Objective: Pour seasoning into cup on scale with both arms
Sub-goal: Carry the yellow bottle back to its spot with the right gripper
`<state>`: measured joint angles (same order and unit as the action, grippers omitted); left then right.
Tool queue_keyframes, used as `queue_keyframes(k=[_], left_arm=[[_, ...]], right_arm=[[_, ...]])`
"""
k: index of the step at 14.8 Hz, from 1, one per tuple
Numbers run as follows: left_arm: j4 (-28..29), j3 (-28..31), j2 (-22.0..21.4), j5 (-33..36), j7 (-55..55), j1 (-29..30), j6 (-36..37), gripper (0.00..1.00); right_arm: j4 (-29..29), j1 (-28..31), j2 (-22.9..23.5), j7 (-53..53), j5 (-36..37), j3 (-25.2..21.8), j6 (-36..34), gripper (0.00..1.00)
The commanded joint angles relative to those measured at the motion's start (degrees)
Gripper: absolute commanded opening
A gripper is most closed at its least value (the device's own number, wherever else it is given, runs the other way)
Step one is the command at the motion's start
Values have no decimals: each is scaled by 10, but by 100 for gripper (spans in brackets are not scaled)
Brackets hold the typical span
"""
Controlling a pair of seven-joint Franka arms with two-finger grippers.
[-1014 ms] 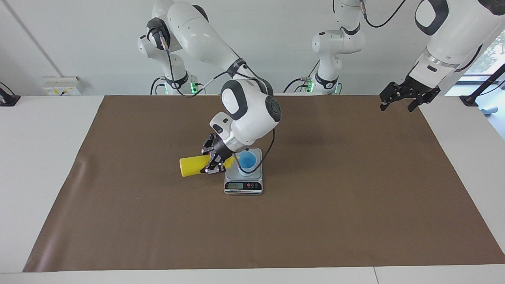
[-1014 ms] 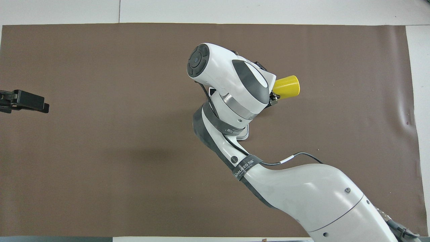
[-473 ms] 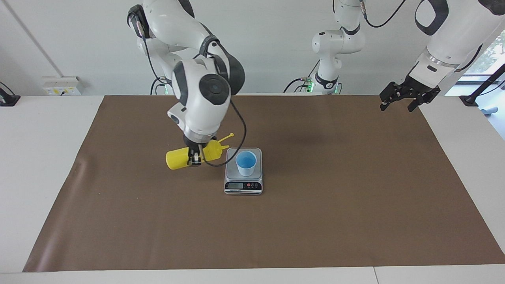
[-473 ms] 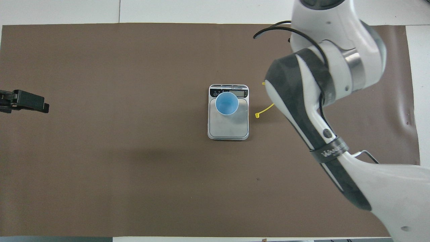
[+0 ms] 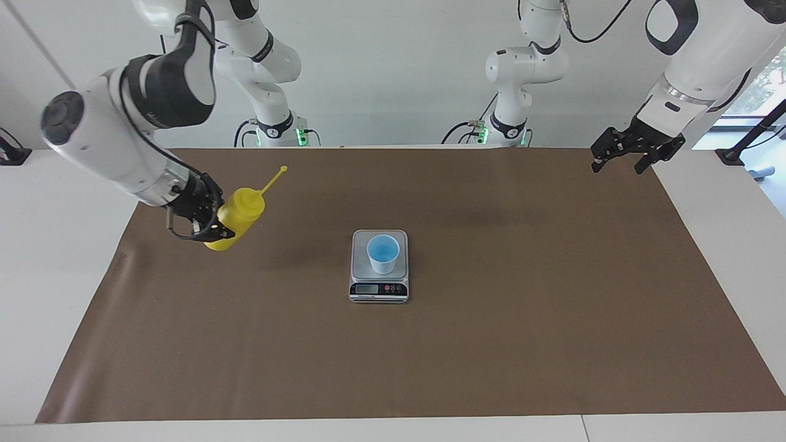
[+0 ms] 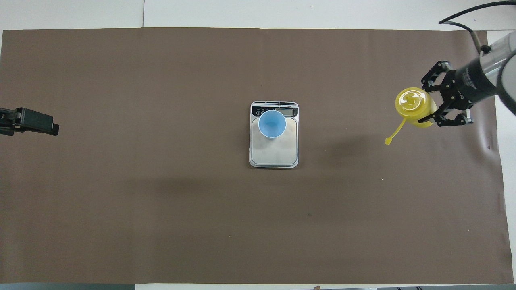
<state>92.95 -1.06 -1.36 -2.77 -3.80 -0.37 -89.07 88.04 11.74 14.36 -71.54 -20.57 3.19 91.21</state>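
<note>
I should set the seasoning upright on the brown mat, level with the scale's plate (image 6: 407,149), toward the end by my right gripper, and release it.
My right gripper (image 5: 210,221) is shut on the seasoning, a yellow squeeze bottle (image 5: 238,210), and holds it up over the brown mat near the right arm's end of the table. The bottle leans with its nozzle up, and its cap (image 5: 283,167) sticks out on its tether. From above I see the bottle's top (image 6: 412,104) between the fingers of my right gripper (image 6: 424,104). The light blue cup (image 5: 383,253) (image 6: 272,124) stands upright on the scale (image 5: 378,290) (image 6: 274,155) mid-table. My left gripper (image 5: 620,164) (image 6: 48,125) waits open over the mat's edge at the left arm's end.
A brown mat (image 5: 491,344) covers most of the white table (image 5: 55,258). The scale's display strip faces away from the robots. A black mount with a cable sits at the table's edge on the right arm's end. A crease marks the mat (image 6: 488,143) near the bottle.
My right arm has swung the bottle away from the cup, out toward the right arm's end of the table, and tipped it from lying sideways to nozzle-up. The left arm has not moved.
</note>
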Motion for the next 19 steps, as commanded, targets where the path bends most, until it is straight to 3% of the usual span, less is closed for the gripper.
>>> queue_keyframes(k=[1, 4, 9, 14, 19], left_arm=[[1, 0, -4, -7, -6, 4, 7, 100], [1, 0, -4, -7, -6, 4, 7, 100], [1, 1, -4, -7, -6, 4, 7, 100], [1, 0, -4, -7, -6, 4, 7, 100], [1, 0, -4, -7, -6, 4, 7, 100]], right_arm=[[122, 65, -61, 67, -102, 10, 59, 0], [229, 109, -100, 148, -193, 9, 103, 0], [288, 158, -81, 188, -299, 9, 119, 0], [290, 200, -13, 241, -322, 10, 109, 0], [306, 203, 0, 242, -339, 9, 113, 0]])
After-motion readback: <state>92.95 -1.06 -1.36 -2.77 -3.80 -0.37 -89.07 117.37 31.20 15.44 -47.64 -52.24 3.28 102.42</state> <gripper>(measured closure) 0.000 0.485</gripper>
